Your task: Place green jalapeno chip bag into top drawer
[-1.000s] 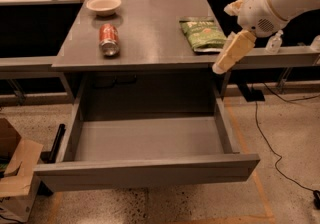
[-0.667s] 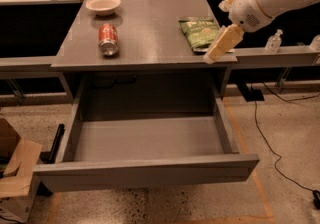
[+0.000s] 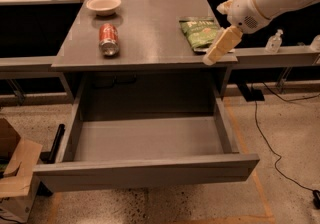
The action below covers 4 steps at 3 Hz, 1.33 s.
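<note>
Next, I move my gripper to the green jalapeno chip bag and close it on the bag's side (image 3: 208, 35) nearest the white arm.
The green jalapeno chip bag (image 3: 199, 32) lies flat on the right part of the grey table (image 3: 150, 23), near its front right corner. The top drawer (image 3: 145, 174) under the table is pulled fully out, and its grey inside (image 3: 150, 139) holds nothing. My gripper (image 3: 214, 54), tan at the end of the white arm, hangs over the table's front right edge, right beside the bag's lower right corner. It holds nothing that I can see.
A red soda can (image 3: 108, 39) lies on its side on the table's left half, with a white bowl (image 3: 103, 4) behind it. A cardboard box (image 3: 15, 178) stands on the floor at the drawer's left. Cables (image 3: 270, 138) run over the floor at the right. A small bottle (image 3: 274, 42) stands on the right ledge.
My gripper has moved left and slightly up, from beyond the table's right corner to the bag's right edge. The bag, can and drawer have not moved.
</note>
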Tool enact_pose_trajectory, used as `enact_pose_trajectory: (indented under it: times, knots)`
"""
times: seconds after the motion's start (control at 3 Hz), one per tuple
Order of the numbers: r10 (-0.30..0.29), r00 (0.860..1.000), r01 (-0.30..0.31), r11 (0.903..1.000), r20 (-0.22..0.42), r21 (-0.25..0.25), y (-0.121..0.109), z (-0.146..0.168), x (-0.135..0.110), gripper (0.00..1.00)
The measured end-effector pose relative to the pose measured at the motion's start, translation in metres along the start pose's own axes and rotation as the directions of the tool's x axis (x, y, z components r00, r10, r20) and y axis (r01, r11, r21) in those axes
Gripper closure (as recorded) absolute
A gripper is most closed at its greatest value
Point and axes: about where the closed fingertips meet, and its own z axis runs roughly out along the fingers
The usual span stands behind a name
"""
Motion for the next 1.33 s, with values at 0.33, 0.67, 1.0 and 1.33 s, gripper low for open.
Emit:
enact_pose_trajectory:
  times: [0.33,0.67,1.0,1.33]
  knots:
    - [0.078,0.997,-0.079,0.9963,0.007,0.034,-0.016,0.014,0.016,0.0]
    - [0.133,0.991,-0.134,0.9865,0.024,0.094,-0.048,0.028,0.027,0.0]
    - [0.192,0.98,-0.198,0.9713,0.06,0.132,-0.078,0.044,0.038,0.0]
    - [0.256,0.96,-0.272,0.9503,0.118,0.152,-0.104,0.067,0.047,0.0]
